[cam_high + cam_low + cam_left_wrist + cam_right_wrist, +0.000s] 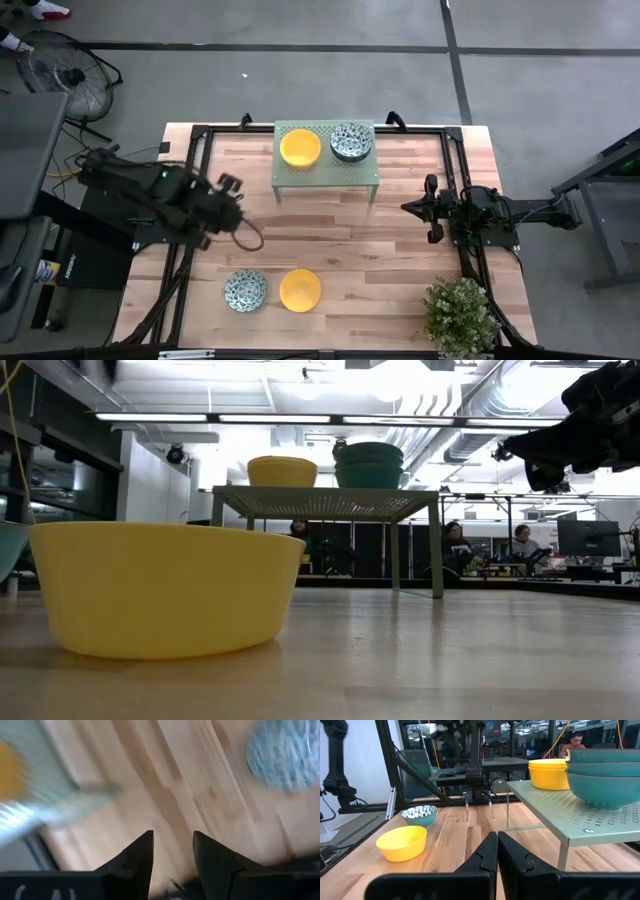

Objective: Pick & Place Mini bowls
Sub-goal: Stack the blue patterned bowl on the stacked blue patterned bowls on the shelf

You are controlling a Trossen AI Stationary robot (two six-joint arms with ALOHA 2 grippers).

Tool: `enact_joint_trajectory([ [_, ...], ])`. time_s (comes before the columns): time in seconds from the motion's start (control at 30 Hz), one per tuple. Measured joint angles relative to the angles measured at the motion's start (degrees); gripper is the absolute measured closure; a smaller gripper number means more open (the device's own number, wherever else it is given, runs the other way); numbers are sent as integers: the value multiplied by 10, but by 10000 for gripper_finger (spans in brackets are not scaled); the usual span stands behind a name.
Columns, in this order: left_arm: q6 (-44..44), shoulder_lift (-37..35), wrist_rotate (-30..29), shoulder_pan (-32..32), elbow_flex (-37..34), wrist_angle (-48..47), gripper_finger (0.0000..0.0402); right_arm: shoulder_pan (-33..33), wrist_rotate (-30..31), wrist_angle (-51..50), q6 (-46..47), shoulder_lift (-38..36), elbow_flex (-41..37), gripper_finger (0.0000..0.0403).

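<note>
My left gripper is to go next to the shelf-side rim (238, 273) (253, 757) of the patterned bowl beside the single yellow bowl and close there.
A pale green rack (327, 172) stands at the table's far middle. On it rest a stack of yellow bowls (300, 148) and a stack of patterned teal bowls (351, 141). One patterned bowl (244, 290) and one yellow bowl (300, 290) sit on the table near its near edge. My left gripper (232, 187) hovers over the table's left side, open and empty (172, 855); its wrist view shows the patterned bowl (285, 755) farther off. My right gripper (410, 208) is shut and empty (497, 842), to the right of the rack, pointing toward the table's left.
A potted plant (462, 315) stands at the near right corner. Black frame rails (455, 170) run along the table's sides. Bare wood lies between the rack and the two near bowls. In the low view the yellow bowl (165, 588) fills the near left.
</note>
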Motion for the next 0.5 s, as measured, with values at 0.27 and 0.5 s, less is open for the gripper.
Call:
enact_joint_trajectory([
  [0.27, -158, -67, 53, -121, -161, 53, 268, 0, 0, 0, 0, 0, 0, 402],
  [0.5, -244, -56, 111, -171, -253, 216, 268, 0, 0, 0, 0, -1, 0, 402],
])
